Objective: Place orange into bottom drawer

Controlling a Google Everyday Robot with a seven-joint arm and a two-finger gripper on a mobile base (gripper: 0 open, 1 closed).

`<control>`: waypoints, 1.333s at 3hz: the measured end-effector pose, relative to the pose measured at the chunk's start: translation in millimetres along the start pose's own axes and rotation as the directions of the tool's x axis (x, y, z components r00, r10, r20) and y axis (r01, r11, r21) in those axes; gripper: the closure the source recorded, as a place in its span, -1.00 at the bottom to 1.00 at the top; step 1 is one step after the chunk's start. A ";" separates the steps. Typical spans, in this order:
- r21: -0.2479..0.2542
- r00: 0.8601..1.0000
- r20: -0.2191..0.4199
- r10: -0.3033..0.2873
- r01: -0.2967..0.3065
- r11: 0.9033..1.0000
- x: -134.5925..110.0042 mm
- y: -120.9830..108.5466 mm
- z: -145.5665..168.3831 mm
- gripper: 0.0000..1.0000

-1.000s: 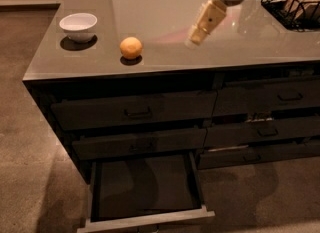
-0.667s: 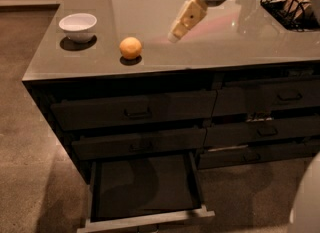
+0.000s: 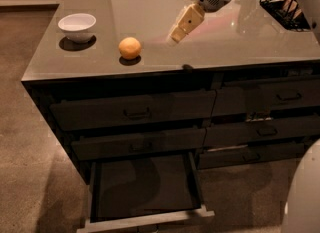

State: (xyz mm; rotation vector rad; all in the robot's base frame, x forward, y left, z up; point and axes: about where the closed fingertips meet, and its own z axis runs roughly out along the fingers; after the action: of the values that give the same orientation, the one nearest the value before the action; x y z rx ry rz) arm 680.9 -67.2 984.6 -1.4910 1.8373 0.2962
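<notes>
My gripper will move to the orange on the counter next and close on the orange's side (image 3: pixel 136 48) that faces away from the white bowl.
The orange (image 3: pixel 130 47) sits on the grey counter top (image 3: pixel 150 7), near the front edge, left of centre. My gripper (image 3: pixel 175 36) hangs above the counter to the right of the orange, its tan fingers pointing down-left toward it, apart from it and holding nothing. The bottom drawer (image 3: pixel 145 189) of the left column is pulled open below the orange, showing a dark, bare interior and a lighter grey front edge.
A white bowl (image 3: pixel 77 26) stands on the counter left of the orange. A black wire rack (image 3: pixel 287 4) sits at the counter's back right. Shut dark drawers (image 3: pixel 132 111) fill the cabinet front. Part of my white body (image 3: pixel 305 192) shows at lower right.
My gripper has moved left and lower across the counter, closer to the orange. The orange, the bowl and the open drawer have not moved.
</notes>
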 end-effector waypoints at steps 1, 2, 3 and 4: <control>-0.046 0.990 0.135 0.051 -0.045 0.998 2.9 4.1 63.1 -1.00; -0.066 0.967 0.230 0.107 -0.094 0.993 -5.3 4.4 99.8 -1.00; -0.086 0.948 0.282 0.151 -0.131 0.988 -18.7 4.7 132.4 -1.00; -0.123 0.925 0.303 0.230 -0.201 0.972 -18.8 8.3 163.3 -1.00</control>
State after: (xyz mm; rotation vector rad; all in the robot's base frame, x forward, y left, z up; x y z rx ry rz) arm 738.8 46.5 880.5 -1.2158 1.7442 0.6928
